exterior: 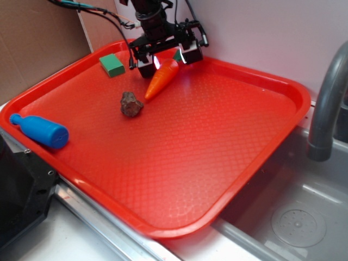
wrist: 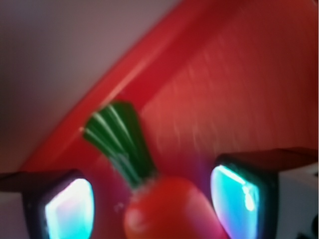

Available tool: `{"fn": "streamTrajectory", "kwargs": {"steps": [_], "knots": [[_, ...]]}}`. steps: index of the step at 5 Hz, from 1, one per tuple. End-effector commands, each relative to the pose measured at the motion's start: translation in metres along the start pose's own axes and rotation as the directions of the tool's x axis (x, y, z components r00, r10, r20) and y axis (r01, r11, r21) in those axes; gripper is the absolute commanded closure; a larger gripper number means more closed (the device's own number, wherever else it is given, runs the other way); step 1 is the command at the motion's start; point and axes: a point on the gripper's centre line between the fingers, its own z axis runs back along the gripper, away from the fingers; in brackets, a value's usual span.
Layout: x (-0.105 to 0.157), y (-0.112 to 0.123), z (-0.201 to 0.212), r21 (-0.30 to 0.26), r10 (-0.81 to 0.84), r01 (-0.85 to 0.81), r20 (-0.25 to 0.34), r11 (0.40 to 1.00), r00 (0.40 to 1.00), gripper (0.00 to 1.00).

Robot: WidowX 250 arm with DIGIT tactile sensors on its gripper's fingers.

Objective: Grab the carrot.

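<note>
I should move my gripper toward the carrot's tip and take the carrot's thick body [exterior: 163, 75], since the carrot lies slanted with my gripper's fingers at its rounded end by the stem.
The orange carrot [exterior: 161, 79] lies on the red tray [exterior: 217, 157] near its back rim, with the pointed tip towards the front left and the green stem end towards the back. My gripper [exterior: 167, 56] is down over the thick stem end, open, with one finger on each side. In the wrist view, which is blurred, the carrot [wrist: 169, 211] and its green stem [wrist: 117, 139] sit between the two lit pads [wrist: 70, 211]. A gap shows on the left side and a narrower one on the right.
A green block [exterior: 112, 64] sits left of the gripper. In front of the carrot tip lies a brown lump [exterior: 131, 104]. A blue bottle [exterior: 41, 131] lies at the tray's left edge. A grey faucet [exterior: 326, 98] and a sink [exterior: 296, 220] are on the right.
</note>
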Motion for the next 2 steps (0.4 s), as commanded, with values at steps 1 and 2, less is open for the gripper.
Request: {"fn": "streamTrajectory", "kwargs": {"steps": [1,2], "knots": [[0.0037,0.0008,0.0433,-0.042,-0.051,0.051,0.012,0.998,0.999,1.00],[0.0040,-0.0064,0.0399,-0.011,-0.150,0.150,0.012,0.989,0.989,1.00]]}}
